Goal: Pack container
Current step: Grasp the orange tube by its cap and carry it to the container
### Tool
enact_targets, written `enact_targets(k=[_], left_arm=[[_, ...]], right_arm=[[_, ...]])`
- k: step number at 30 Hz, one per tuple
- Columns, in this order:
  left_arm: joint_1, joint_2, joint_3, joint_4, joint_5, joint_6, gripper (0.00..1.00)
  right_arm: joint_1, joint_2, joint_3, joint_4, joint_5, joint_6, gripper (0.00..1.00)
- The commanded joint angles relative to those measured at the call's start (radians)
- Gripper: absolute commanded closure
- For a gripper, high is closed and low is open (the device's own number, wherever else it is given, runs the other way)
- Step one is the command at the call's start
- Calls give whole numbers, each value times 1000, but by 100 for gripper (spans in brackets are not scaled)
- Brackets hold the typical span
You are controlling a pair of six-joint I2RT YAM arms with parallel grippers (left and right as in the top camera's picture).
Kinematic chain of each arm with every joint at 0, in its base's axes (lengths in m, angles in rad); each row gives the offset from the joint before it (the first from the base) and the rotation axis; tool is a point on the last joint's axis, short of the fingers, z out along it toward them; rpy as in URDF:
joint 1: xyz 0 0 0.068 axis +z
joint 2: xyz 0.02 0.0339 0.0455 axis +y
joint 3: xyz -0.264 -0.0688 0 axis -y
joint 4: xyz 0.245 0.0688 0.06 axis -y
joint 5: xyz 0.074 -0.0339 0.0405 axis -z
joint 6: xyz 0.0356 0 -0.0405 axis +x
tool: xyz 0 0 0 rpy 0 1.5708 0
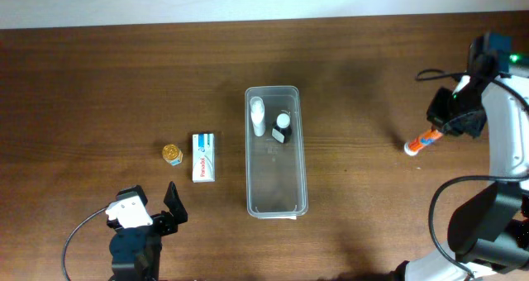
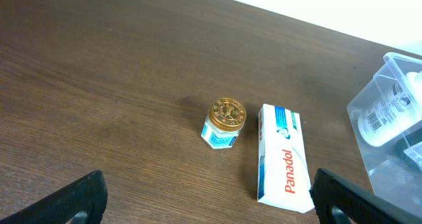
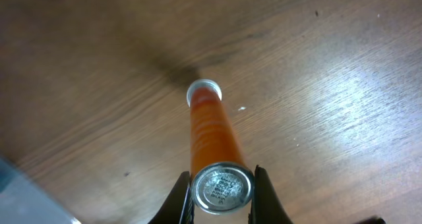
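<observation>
The robot's right gripper will stand the orange tube in the container (image 1: 257,148) just in front of the white bottle.
The container (image 1: 302,161) is a long clear bin at the table's middle, holding a white bottle (image 1: 258,116) and a small dark bottle with a white cap (image 1: 283,128). Its corner shows at the right of the left wrist view (image 2: 389,85). At the far right, my right gripper (image 1: 442,130) is shut on one end of an orange tube (image 1: 421,140). In the right wrist view the gripper (image 3: 221,191) clamps the tube (image 3: 208,128) at its silver base, white cap pointing away. My left gripper (image 1: 150,202) stands open at the front left, holding nothing (image 2: 211,207).
A small jar with a gold lid (image 1: 172,154) (image 2: 224,123) and a white Panadol box (image 1: 204,156) (image 2: 283,158) lie left of the container, just ahead of the left gripper. Cables run by the right arm at the table's right edge.
</observation>
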Motion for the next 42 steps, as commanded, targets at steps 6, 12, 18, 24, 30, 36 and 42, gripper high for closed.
enact_targets(k=[6,12,18,24,30,36,42], left_arm=[[4,-7,-5,2,7,1,0],[4,-7,-5,3,7,1,1],[4,-7,-5,2,7,1,1],[4,-7,-5,2,7,1,1],[4,-7,-5,2,7,1,1],[4,-7,-5,3,7,1,1],[4,-7,-5,2,7,1,1]], right_arm=[[191,-83,208,-117,-29,-29,96],[400,-103,368,-215,-28,-29,96],[623,-103,480,-276,-29,-28,95],[842,-82,475,-257,-11,-16,94],[975,-3,471,-220,130,47,91],[986,116,471,-182,133,49,91],[986,241,471,-117,131,53,92]])
